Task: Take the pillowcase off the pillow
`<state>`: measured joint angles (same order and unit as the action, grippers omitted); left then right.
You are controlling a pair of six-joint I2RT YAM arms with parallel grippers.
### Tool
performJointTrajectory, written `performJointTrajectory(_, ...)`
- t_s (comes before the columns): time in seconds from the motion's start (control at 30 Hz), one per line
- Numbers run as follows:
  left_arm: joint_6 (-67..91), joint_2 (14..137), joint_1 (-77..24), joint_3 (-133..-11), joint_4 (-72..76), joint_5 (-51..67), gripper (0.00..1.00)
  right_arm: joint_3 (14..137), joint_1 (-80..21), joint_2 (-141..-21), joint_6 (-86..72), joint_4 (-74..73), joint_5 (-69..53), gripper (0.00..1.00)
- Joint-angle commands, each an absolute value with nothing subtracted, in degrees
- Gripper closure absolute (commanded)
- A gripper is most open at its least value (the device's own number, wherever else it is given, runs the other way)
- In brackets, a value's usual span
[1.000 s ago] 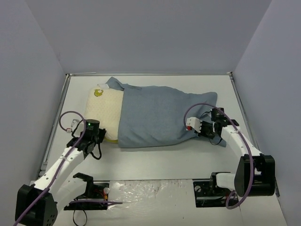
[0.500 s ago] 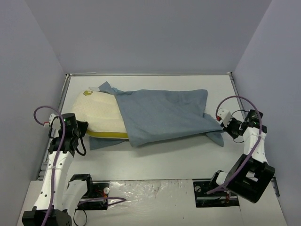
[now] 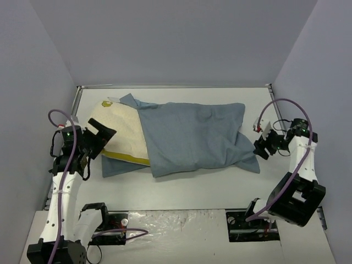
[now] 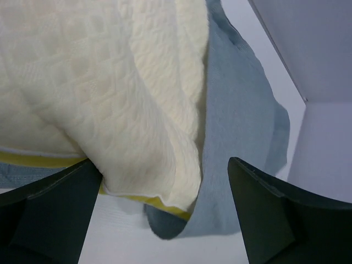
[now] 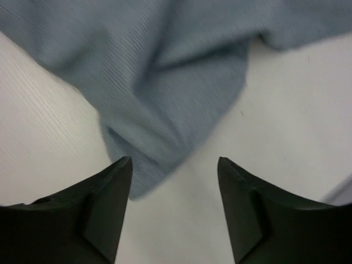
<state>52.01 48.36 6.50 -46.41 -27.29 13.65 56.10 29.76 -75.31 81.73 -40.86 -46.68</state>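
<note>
My left gripper closes next on the outer edge (image 3: 98, 116) of the cream pillow, just on the near side of the pillow's yellow dinosaur print.
The cream pillow (image 3: 118, 129) with its yellow edge band (image 3: 129, 158) sticks out of the left end of the plain grey-blue pillowcase (image 3: 192, 135), which still covers its right part. My left gripper (image 3: 100, 142) is at the pillow's left corner, open. In the left wrist view the pillow (image 4: 99, 93) and pillowcase (image 4: 236, 126) lie ahead of the left gripper (image 4: 165, 212), the pillow's corner between the wide jaws and not pinched. My right gripper (image 3: 259, 143) stands open just off the case's right corner. That loose corner (image 5: 165, 88) lies in front of the right gripper (image 5: 175, 190).
The white table (image 3: 192, 187) is boxed in by grey walls on the left, back and right. A metal rail (image 3: 69, 126) runs along the left edge beside my left arm. A flap of pillowcase (image 3: 113, 166) lies under the pillow's near edge.
Both arms pulled apart, drawing the pillow further out of the case to the left. Both grippers have then opened, letting go of the pillow corner and the pillowcase corner.
</note>
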Motion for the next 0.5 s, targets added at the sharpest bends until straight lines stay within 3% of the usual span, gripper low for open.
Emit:
performJointTrajectory(0.0, 44.1, 48.6, 5.8, -50.6, -19.9, 36.9, 0.06, 61.0, 20.7, -77.7, 69.6, -44.5, -58.3, 0.38)
performJointTrajectory(0.1, 38.3, 48.5, 4.8, -54.4, -22.4, 37.7, 0.06, 64.1, 14.3, -82.5, 45.4, -33.7, -61.1, 0.33)
performJointTrajectory(0.2, 29.1, 51.1, 3.0, -62.9, -32.3, 29.5, 0.06, 68.9, 10.0, -87.5, 28.1, -24.6, -57.9, 0.28)
performJointTrajectory(0.33, 23.6, 52.8, 1.3, -67.8, -40.5, 25.1, 0.06, 76.4, 5.6, -93.2, 17.3, -20.8, -47.0, 0.23)
performJointTrajectory(0.47, 24.0, 52.5, 1.2, -65.6, -38.5, 21.3, 0.06, 81.8, 5.5, -100.3, 10.4, -19.3, -46.6, 0.17)
